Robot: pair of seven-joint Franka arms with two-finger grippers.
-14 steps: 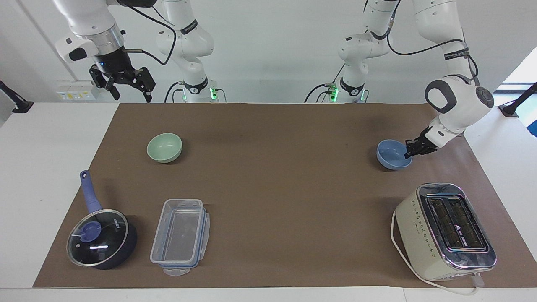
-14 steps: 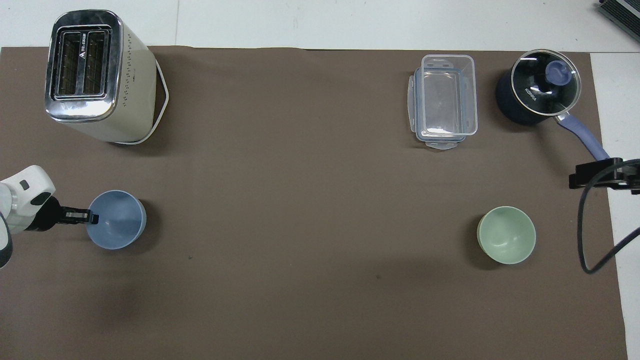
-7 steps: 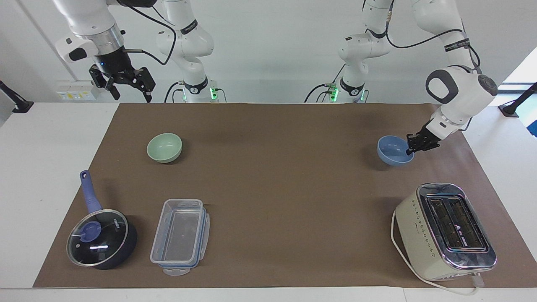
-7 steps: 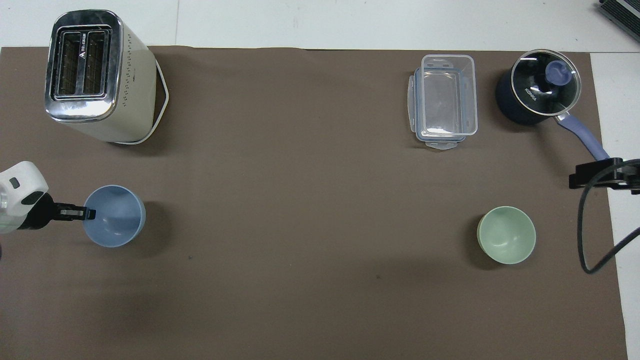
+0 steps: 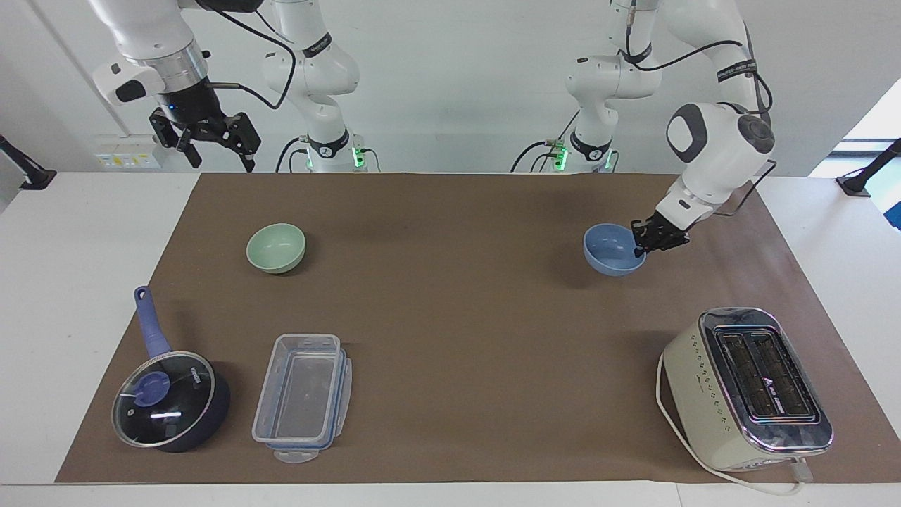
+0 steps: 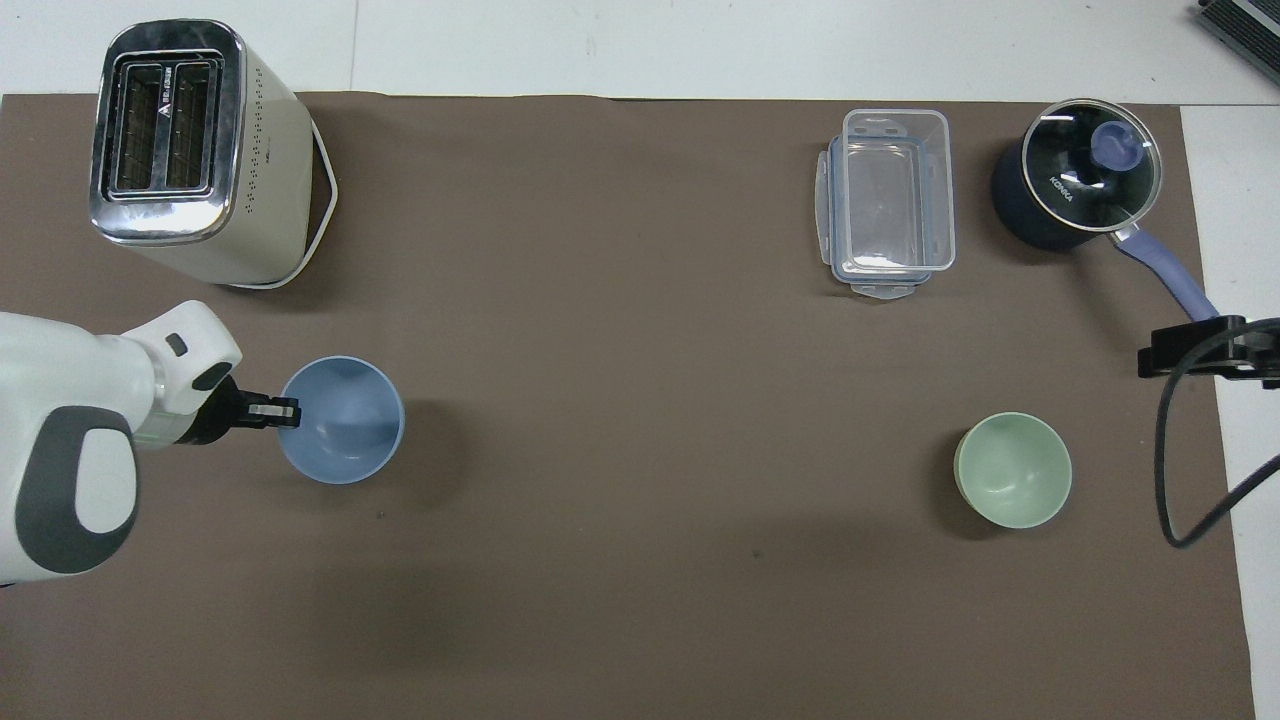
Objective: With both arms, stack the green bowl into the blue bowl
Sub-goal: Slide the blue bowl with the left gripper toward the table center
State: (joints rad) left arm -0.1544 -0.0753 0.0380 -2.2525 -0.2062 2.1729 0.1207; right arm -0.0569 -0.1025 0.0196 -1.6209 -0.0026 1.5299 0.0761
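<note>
The robot's left gripper needs to release the blue bowl on the open middle of the brown mat (image 6: pixel 649 437), short of the green bowl. The blue bowl hangs a little above the mat.
The light blue bowl (image 5: pixel 609 253) (image 6: pixel 345 428) hangs a little above the brown mat (image 5: pixel 457 317), its shadow falling beside it. My left gripper (image 5: pixel 640 248) (image 6: pixel 290 410) is shut on the blue bowl's rim, on the side toward the left arm's end of the table. The pale green bowl (image 5: pixel 276 246) (image 6: pixel 1013 470) sits upright on the mat toward the right arm's end, with nothing touching it. My right gripper (image 5: pixel 219 160) (image 6: pixel 1195 350) waits open and empty, raised over the mat's side edge near the saucepan's handle.
A cream toaster (image 5: pixel 746 387) (image 6: pixel 185 150) stands farther from the robots than the blue bowl. A clear plastic container (image 5: pixel 303 394) (image 6: pixel 888 200) and a dark blue lidded saucepan (image 5: pixel 169 401) (image 6: pixel 1075 185) lie farther out than the green bowl.
My left gripper has lifted the blue bowl off the mat and carried it toward the middle of the table. The right arm and the green bowl have not moved.
</note>
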